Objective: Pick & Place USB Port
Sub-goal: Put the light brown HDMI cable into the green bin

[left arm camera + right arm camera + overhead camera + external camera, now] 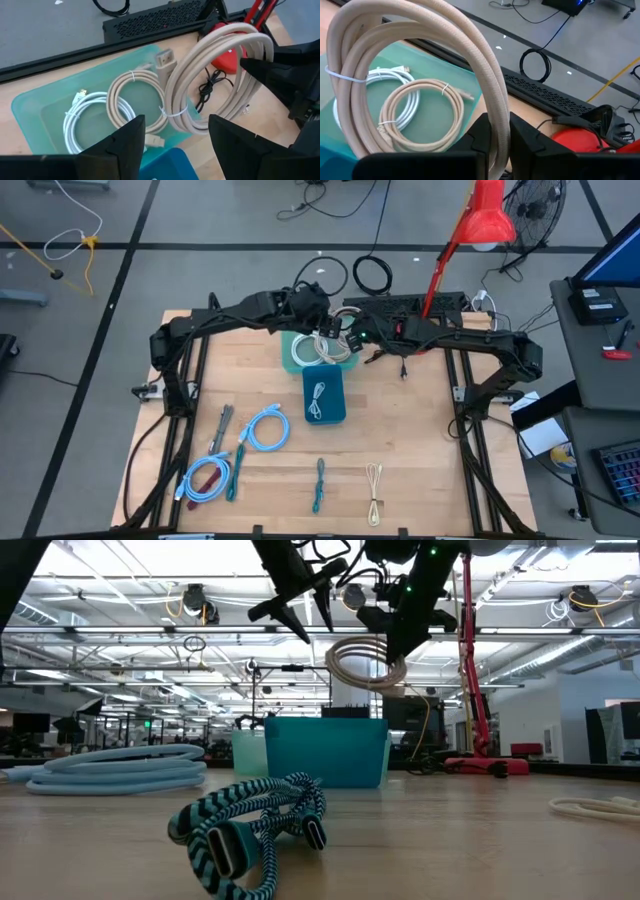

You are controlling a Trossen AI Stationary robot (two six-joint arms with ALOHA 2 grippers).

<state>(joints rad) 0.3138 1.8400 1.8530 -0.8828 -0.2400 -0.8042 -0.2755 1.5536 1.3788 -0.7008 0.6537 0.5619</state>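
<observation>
The robot's left gripper should close on the thick beige cable coil's zip-tied side [338,322] [176,97], across from the strands that the right gripper is pinching.
A thick beige cable coil [420,30], tied with a white zip tie, hangs from my right gripper [502,142] over the light teal bin [30,110]. It shows in the low view as a loop [365,660] above the bins. In that bin lie a white coiled cable [90,120] and a thinner beige coiled cable [135,100]. My left gripper [175,145] is open, hovering above the same bin close beside the hanging coil, touching nothing. A darker teal bin [323,395] holding a white cable stands just in front. My right gripper is shut on the beige coil, pinching several bundled strands [499,120] on one side of the loop between its two fingers [482,137]. The coil is lifted clear. It stands out from the fingers as an open loop above the light teal bin.
On the near half of the table lie light blue coils [265,428] [205,478], teal striped cables [320,485] [250,825] and a cream cable [373,492]. A black perforated unit [155,20] and a red lamp base [227,57] sit at the far edge.
</observation>
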